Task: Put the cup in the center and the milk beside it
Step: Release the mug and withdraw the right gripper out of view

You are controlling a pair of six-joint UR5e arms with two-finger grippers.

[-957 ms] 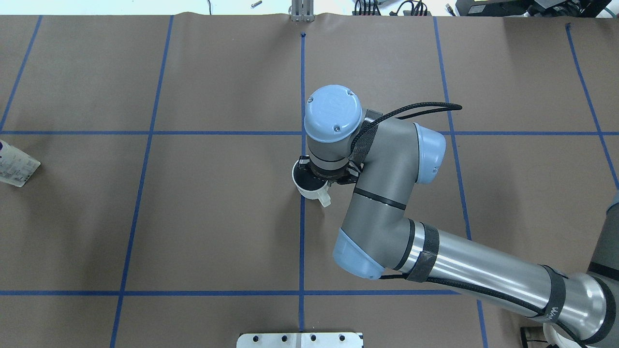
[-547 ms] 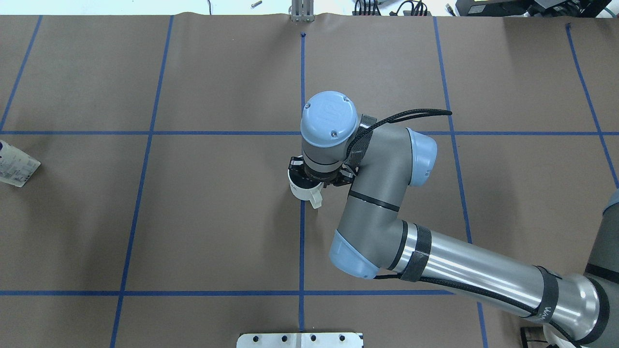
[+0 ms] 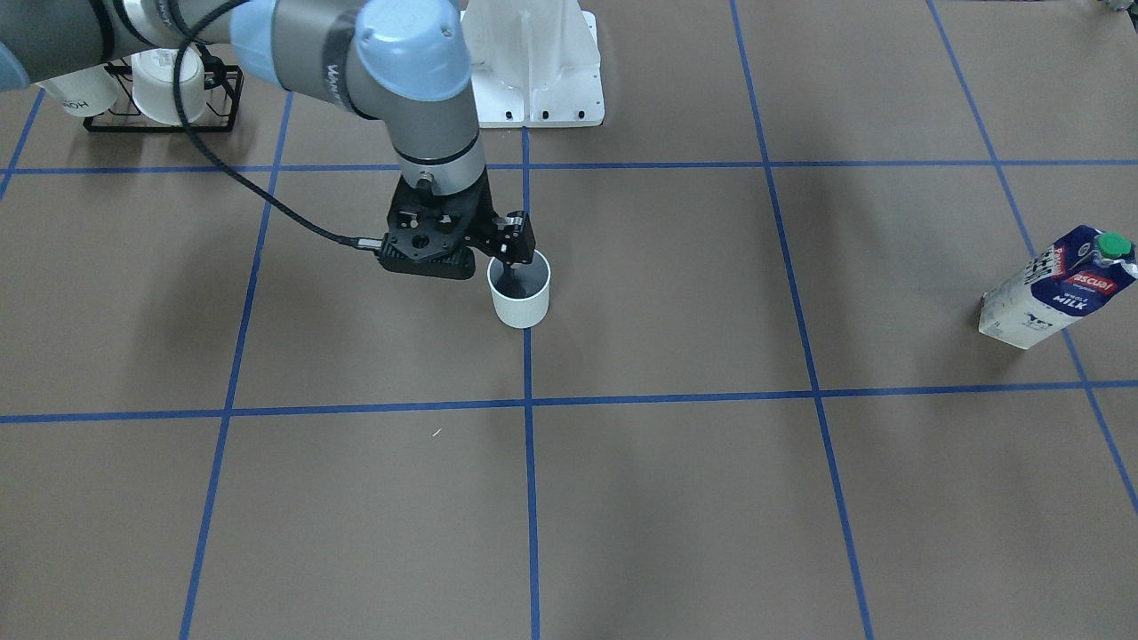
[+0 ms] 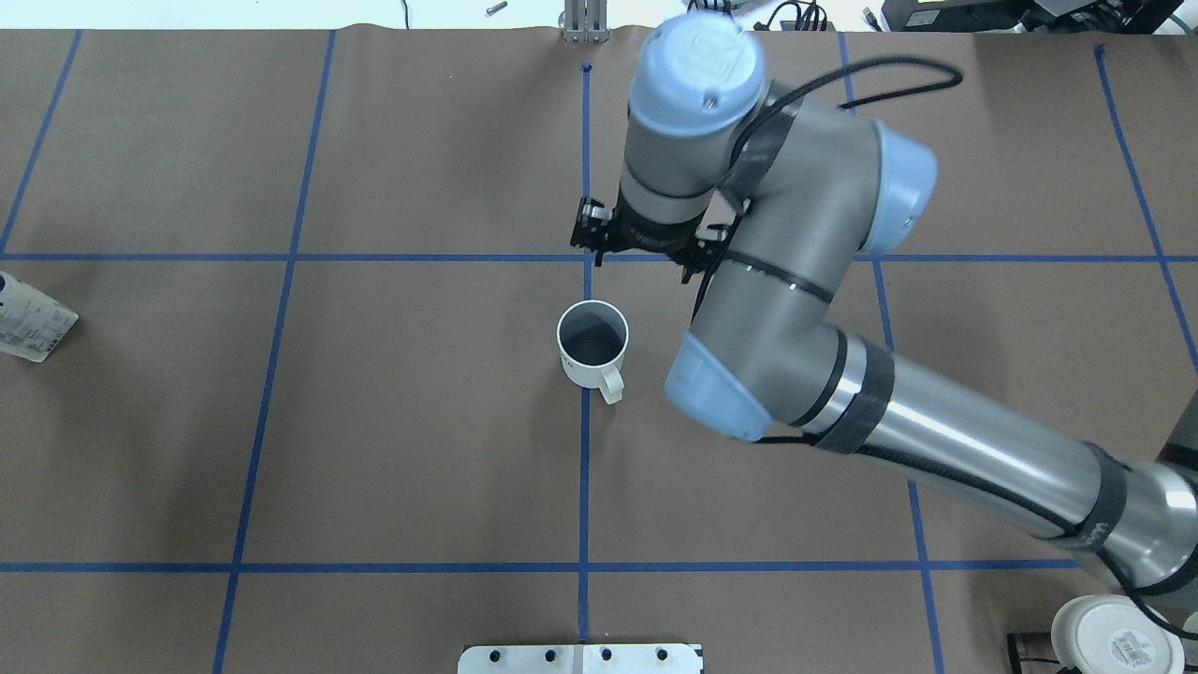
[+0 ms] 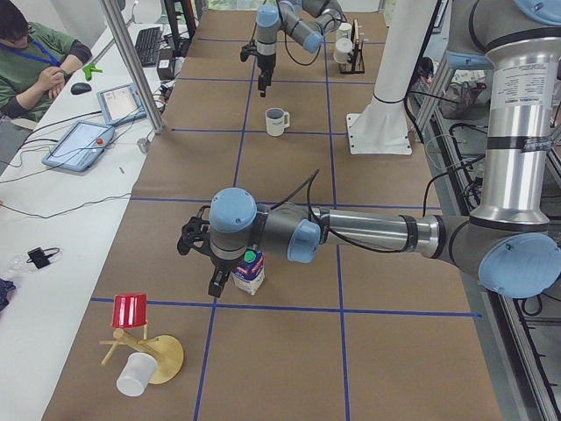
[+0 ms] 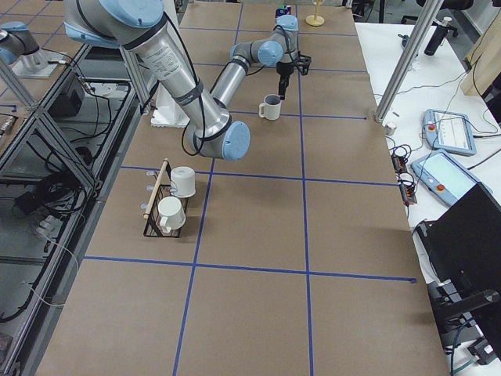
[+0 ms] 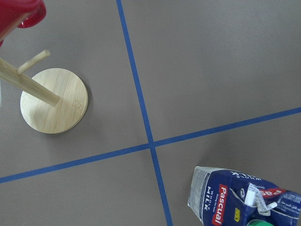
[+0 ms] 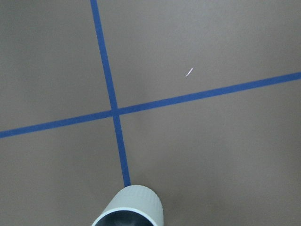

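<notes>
The robot's left gripper needs to next close on the blue upper part (image 3: 1079,260) (image 7: 242,197) of the milk, just under the milk's green cap.
The cup (image 4: 591,344) stands upright and free on the vertical tape line in the center (image 4: 440,421), handle toward the robot. It also shows in the front view (image 3: 520,293) and at the bottom of the right wrist view (image 8: 129,209). My right gripper (image 3: 509,252) is open and empty, raised above the cup. The milk (image 3: 1058,284) stands far out on my left side, at the overhead view's left edge (image 4: 28,318) and in the left wrist view (image 7: 240,200). My left gripper (image 5: 203,263) hovers right beside the milk (image 5: 250,272); I cannot tell if it is open.
A black rack with two white mugs (image 3: 160,84) stands near the robot's right side. A wooden mug tree with a red cup (image 5: 131,311) and a white cup (image 5: 131,377) stand beyond the milk. A white mount plate (image 3: 533,62) is at the robot's base.
My right gripper has let go of the cup and risen up and away from it. The cup stays on the centre tape line.
</notes>
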